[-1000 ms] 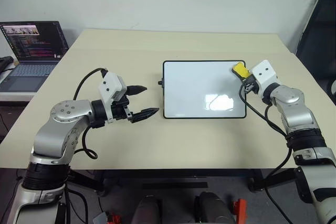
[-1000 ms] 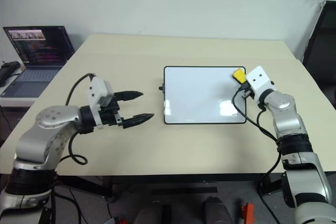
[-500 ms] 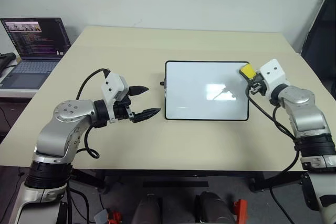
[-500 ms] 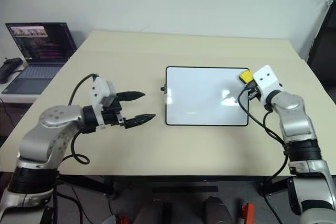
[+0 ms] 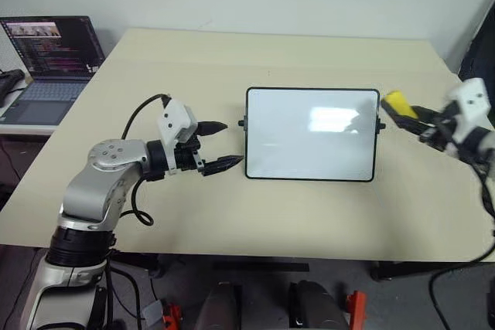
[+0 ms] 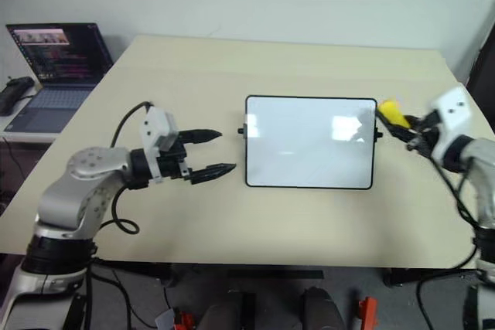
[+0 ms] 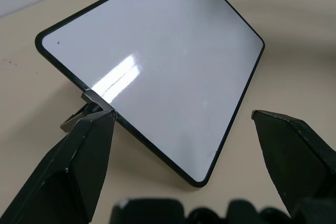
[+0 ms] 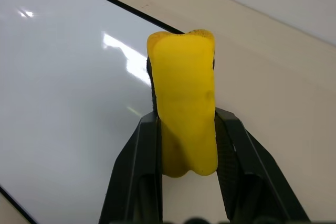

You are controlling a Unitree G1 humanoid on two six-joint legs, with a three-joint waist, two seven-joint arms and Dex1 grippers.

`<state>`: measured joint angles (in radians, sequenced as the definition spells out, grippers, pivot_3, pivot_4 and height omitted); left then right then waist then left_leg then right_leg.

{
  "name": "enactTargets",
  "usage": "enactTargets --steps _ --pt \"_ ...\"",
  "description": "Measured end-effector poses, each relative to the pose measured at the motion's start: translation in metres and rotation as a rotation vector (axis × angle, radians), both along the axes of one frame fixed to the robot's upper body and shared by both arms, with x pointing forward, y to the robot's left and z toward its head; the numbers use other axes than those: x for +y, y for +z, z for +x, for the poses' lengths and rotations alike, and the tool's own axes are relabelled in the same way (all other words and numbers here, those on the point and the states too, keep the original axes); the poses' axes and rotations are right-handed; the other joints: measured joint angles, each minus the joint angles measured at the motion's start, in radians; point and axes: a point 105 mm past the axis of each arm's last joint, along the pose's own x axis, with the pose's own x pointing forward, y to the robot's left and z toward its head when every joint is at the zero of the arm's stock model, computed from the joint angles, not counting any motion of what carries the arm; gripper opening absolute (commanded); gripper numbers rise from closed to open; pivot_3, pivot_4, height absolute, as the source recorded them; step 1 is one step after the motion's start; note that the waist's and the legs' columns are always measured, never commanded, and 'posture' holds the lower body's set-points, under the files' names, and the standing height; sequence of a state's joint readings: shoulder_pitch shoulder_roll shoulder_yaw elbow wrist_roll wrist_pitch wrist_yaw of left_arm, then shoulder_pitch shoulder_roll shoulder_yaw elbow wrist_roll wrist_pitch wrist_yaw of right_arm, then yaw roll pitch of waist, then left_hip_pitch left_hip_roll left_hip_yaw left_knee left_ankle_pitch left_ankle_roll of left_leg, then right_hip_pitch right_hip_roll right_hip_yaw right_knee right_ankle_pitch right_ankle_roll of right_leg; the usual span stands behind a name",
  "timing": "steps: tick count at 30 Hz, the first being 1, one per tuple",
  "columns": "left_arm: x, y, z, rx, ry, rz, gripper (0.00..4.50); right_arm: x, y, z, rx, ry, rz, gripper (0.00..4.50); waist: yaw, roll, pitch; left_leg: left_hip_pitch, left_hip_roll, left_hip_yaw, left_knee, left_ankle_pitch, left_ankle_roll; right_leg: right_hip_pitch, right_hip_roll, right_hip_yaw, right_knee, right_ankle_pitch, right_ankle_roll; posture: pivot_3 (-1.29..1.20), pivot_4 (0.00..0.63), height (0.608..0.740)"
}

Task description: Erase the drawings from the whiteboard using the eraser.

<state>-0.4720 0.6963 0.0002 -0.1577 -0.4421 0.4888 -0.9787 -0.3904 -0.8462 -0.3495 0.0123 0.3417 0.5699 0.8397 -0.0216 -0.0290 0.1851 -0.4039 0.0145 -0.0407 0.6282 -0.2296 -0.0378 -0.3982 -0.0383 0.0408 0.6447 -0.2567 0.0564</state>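
The robot's right gripper needs to release the yellow eraser on the bare tabletop off its own side of the whiteboard (image 5: 431,156).
The whiteboard (image 5: 309,133) sits tilted on its stand in the middle of the table, far edge raised, its glossy face plain white. There are no drawings on it; a tiny dark speck (image 7: 58,42) sits near one corner. My right gripper (image 5: 407,110) hovers just past the board's right edge, near its far corner, shut on the yellow eraser (image 5: 395,101). The right wrist view has the eraser (image 8: 184,77) pinched upright between both black fingers (image 8: 142,150), with the board (image 8: 63,103) beside it. My left gripper (image 5: 232,143) stands open, empty, just off the board's left edge, pointing at it.
An open laptop (image 5: 50,56) sits on a side desk to the far left. A dark chair (image 5: 481,44) stands beyond the table's right corner. Bare beige tabletop (image 5: 232,214) surrounds the board on all sides.
My right gripper has carried the eraser off the board's far right corner, out past its right edge and a little higher. The left gripper has stayed put. The camera view shifted.
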Motion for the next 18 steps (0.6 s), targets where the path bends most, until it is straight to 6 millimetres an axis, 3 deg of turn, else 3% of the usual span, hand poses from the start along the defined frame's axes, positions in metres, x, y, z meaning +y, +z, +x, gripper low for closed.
enactTargets --steps 4,7,10,15,18 --pt "-0.010 -0.003 -0.002 0.012 -0.043 -0.012 4.50 -0.036 -0.030 -0.014 0.097 -0.133 0.045 0.97 -0.005 0.000 0.000 0.000 0.000 0.002 0.001 0.000 0.000 -0.001 0.000 0.002 0.001 0.000 0.000 0.00 0.150 0.740" --pt "-0.016 -0.005 -0.004 0.022 -0.064 -0.017 4.50 -0.059 -0.037 -0.017 0.113 -0.246 0.087 0.97 -0.014 0.002 0.001 0.002 0.000 0.004 0.001 0.000 0.000 -0.001 0.000 0.004 0.002 0.000 0.000 0.00 0.150 0.740" --pt "-0.023 -0.008 -0.005 0.030 -0.087 -0.025 4.50 -0.083 -0.058 -0.016 0.154 -0.408 0.105 0.97 -0.017 0.002 0.001 0.004 0.000 0.004 0.001 0.000 0.000 0.001 0.001 0.004 0.003 0.000 0.000 0.00 0.150 0.740" --pt "-0.027 -0.009 -0.006 0.038 -0.107 -0.026 4.50 -0.072 -0.103 -0.004 0.264 -0.444 0.133 0.97 -0.023 0.003 0.002 0.004 0.000 0.004 0.001 0.000 0.000 0.001 0.001 0.005 0.003 0.000 0.000 0.00 0.150 0.740" --pt "-0.027 -0.010 -0.007 0.039 -0.110 -0.025 4.50 -0.070 -0.110 0.002 0.288 -0.454 0.129 0.97 -0.021 0.004 0.002 0.003 0.000 0.005 0.001 0.000 0.000 0.000 0.001 0.005 0.003 0.000 0.001 0.00 0.150 0.740"
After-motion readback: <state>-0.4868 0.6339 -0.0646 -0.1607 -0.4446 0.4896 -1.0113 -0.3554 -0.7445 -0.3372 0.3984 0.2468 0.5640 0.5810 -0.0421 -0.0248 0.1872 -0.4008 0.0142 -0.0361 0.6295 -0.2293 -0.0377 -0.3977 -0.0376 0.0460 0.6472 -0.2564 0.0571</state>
